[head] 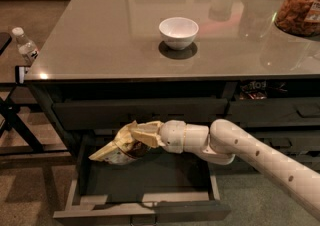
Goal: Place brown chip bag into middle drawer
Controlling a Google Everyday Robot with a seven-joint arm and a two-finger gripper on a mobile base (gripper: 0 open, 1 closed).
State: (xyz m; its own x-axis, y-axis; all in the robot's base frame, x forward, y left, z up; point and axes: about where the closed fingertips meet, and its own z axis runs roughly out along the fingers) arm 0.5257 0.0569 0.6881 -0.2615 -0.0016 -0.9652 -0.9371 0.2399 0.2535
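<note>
Next, I set the brown chip bag on the middle drawer's grey bottom (129, 169), toward the water bottle's side, with my gripper.
The middle drawer (145, 210) stands pulled open below the counter, its plain grey inside showing. My gripper (142, 135) reaches in from the right on a white arm and is shut on the brown chip bag (120, 147). The bag hangs tilted, its pale yellow end pointing down-left, held above the left rear part of the drawer's inside. Its dark brown part shows below and between the fingers.
A white bowl (178, 32) sits on the grey countertop (100, 45). A clear jar of brown snacks (300, 5) stands at the back right. A water bottle (25, 47) is at the left on a dark stand. The shut top drawer (140, 112) is just above the gripper.
</note>
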